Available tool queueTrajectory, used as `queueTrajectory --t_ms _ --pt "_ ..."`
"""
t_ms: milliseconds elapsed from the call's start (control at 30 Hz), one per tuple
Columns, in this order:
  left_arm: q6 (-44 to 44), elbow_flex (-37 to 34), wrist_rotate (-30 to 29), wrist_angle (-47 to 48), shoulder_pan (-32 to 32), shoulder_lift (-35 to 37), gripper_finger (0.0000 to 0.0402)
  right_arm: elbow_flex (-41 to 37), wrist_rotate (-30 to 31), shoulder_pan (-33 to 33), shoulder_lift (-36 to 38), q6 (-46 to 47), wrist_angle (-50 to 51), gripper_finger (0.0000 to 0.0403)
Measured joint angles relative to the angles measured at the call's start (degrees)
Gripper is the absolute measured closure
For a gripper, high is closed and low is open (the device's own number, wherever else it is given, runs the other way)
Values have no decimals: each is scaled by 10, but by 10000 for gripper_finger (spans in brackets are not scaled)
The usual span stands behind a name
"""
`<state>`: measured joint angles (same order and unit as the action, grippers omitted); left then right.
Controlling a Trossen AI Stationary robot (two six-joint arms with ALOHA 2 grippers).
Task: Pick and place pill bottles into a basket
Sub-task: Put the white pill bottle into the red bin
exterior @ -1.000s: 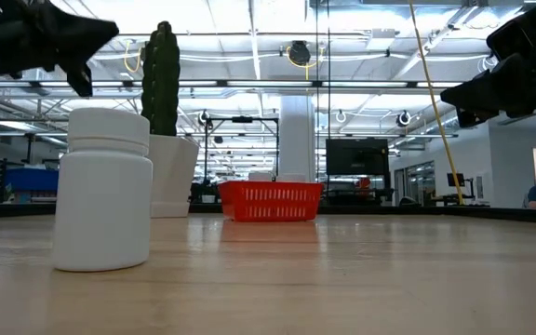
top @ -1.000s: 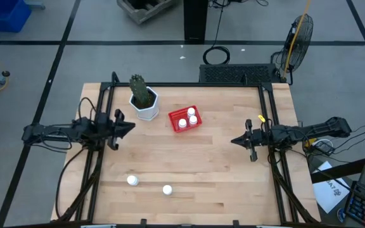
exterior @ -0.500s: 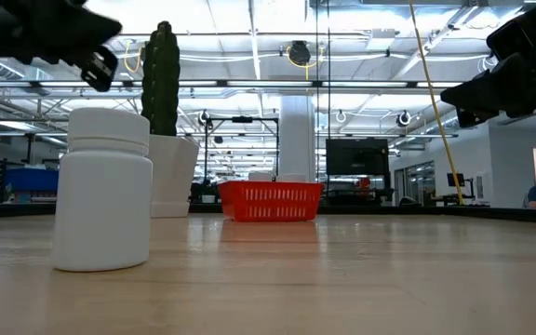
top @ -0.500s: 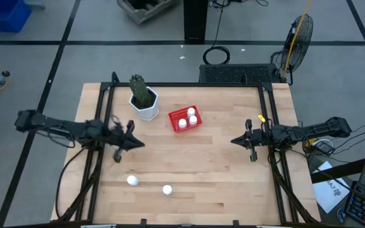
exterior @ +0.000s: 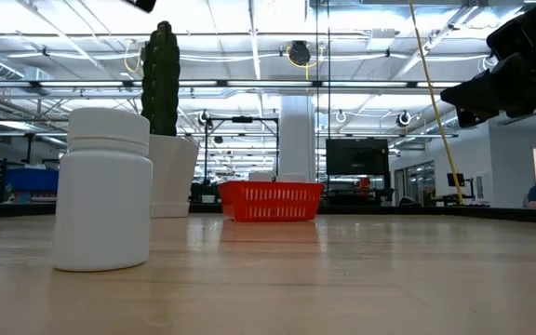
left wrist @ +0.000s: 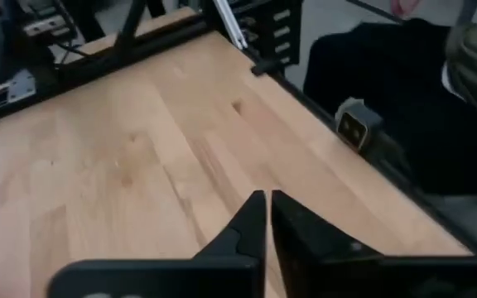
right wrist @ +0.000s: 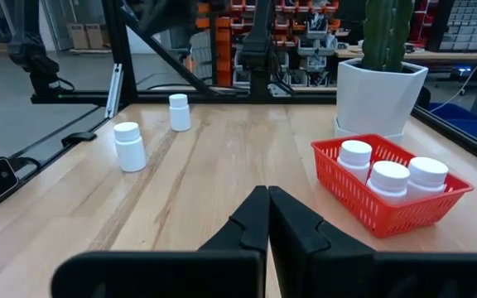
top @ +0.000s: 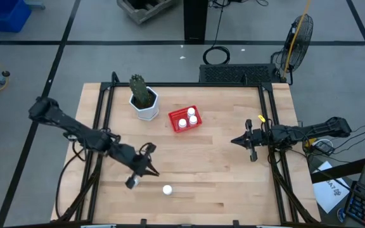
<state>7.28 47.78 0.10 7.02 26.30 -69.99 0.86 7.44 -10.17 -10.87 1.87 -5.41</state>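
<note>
My left gripper is to close next around the top of the white pill bottle (top: pixel 167 189) in the open, and it will leave the one under my left arm standing.
Three white pill bottles (top: pixel 187 118) stand in the red mesh basket (top: pixel 175 116), which also shows in the right wrist view (right wrist: pixel 363 194). Two more bottles stand on their bases on the table near its near edge: one (top: pixel 167 189) in the open and one (top: pixel 130 183) partly covered by my left arm. Both show in the right wrist view (right wrist: pixel 129 145) (right wrist: pixel 179 112), and one stands large in the low view (exterior: pixel 103 191). My left gripper (top: pixel 153 170) is shut and empty, just above and between these two. My right gripper (top: pixel 235 140) is shut and empty at the table's right side.
A white hexagonal pot with a green cactus (top: pixel 144 101) stands left of the basket at the far side. Black frame rails (top: pixel 103 126) run along the table's left and right sides. Bare wood (top: pixel 214 177) lies between the basket and the near edge.
My left gripper has swung from the table's left side toward the near edge and the right, and now stands over the two loose bottles. Its arm has stretched out slantwise across the table. The bottles have kept their places.
</note>
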Motion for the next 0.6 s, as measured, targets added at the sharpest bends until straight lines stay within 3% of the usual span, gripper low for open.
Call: queueTrajectory --t_ms 133,300,467,600 --pt "-11 54 -36 68 26 -40 321 0 0 0 0 0 0 403" --pt "-35 101 -47 71 51 -94 232 0 0 0 0 0 0 403" --pt "-50 124 -46 75 57 -137 145 0 0 0 0 0 -1 403" --pt "-58 124 -42 78 51 -171 99 0 0 0 0 0 0 403"
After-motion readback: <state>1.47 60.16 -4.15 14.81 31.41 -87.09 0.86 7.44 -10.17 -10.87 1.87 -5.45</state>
